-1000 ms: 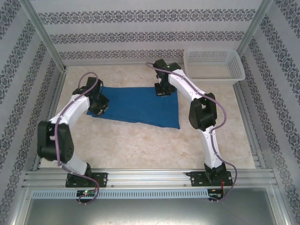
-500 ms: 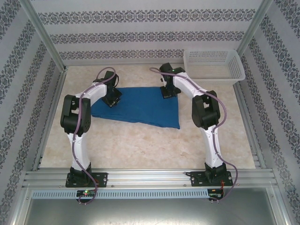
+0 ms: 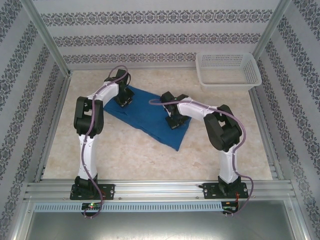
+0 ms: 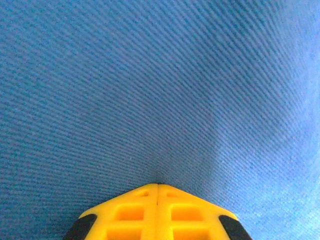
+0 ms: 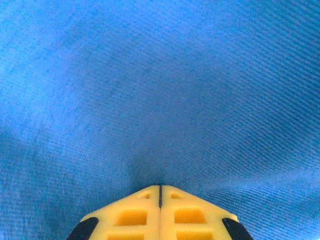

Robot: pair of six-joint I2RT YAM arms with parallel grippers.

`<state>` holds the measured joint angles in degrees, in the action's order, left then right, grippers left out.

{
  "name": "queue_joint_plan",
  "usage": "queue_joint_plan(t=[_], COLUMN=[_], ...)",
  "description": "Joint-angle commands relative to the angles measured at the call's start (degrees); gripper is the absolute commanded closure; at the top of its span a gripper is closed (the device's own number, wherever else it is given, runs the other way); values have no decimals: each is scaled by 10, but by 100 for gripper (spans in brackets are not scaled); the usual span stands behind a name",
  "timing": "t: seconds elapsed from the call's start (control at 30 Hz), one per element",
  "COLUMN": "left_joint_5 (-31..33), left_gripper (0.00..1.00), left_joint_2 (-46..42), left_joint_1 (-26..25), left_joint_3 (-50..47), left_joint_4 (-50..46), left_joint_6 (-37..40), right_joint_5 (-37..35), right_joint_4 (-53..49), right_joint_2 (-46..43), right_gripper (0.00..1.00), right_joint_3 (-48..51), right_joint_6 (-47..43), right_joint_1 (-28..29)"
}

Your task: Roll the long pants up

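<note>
The long pants lie at a slant across the table. Both my grippers will swing them straight, then my right gripper will grab the edge of their near end [image 3: 178,146] to start the roll.
The long pants [image 3: 147,116] lie folded as a royal-blue slanted strip on the table, running from the far left down to a point at the near right. My left gripper [image 3: 123,98] sits on their far-left end. In the left wrist view its yellow fingers [image 4: 130,215] are shut, tips [image 4: 157,184] sunk into the blue cloth [image 4: 150,75]. My right gripper [image 3: 173,121] rests on the cloth's right part. In the right wrist view it [image 5: 160,186] is shut, and the cloth [image 5: 160,75] puckers toward its tips.
A white lattice basket [image 3: 227,70] stands at the far right corner. Patterned walls and metal posts enclose the beige table [image 3: 150,165]. Bare tabletop lies in front of the pants and to their right.
Both grippers moved with the cloth. The right one swung from the far right corner toward the near left, and the left one went farther back. The flat pants turned into a narrower slanted shape.
</note>
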<state>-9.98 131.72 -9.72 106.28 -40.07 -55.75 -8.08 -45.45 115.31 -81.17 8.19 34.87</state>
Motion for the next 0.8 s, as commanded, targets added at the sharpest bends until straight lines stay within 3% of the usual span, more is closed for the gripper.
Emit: queue_joint_plan(t=[0.0,0.1,0.4,0.63,0.7,0.73,0.77], left_joint_5=[-41,-101,-184,-178,-162,-155,-146], left_gripper=[100,100,98,98,91,83,70], left_joint_2=[64,98,208,192,162,148,131], left_joint_1=[-4,-10,-75,-79,-73,-69,-66], left_joint_3=[28,52,207,242,242,242,241], left_joint_4=[14,69,93,54,25,14,-3], left_joint_6=[17,-21,-73,-48,-24,-13,0], right_joint_5=[16,20,67,52,36,31,28], right_joint_4=[-20,-20,1,-14,-22,-25,-25], right_joint_2=[-36,-54,-10,2,-16,-24,-34], right_gripper=[100,100,100,100,99,86,59], right_joint_3=[52,64,15,-41,-50,-54,-57], right_joint_6=[40,72,155,153,138,127,112], right_joint_1=[44,97,211,235,233,233,233])
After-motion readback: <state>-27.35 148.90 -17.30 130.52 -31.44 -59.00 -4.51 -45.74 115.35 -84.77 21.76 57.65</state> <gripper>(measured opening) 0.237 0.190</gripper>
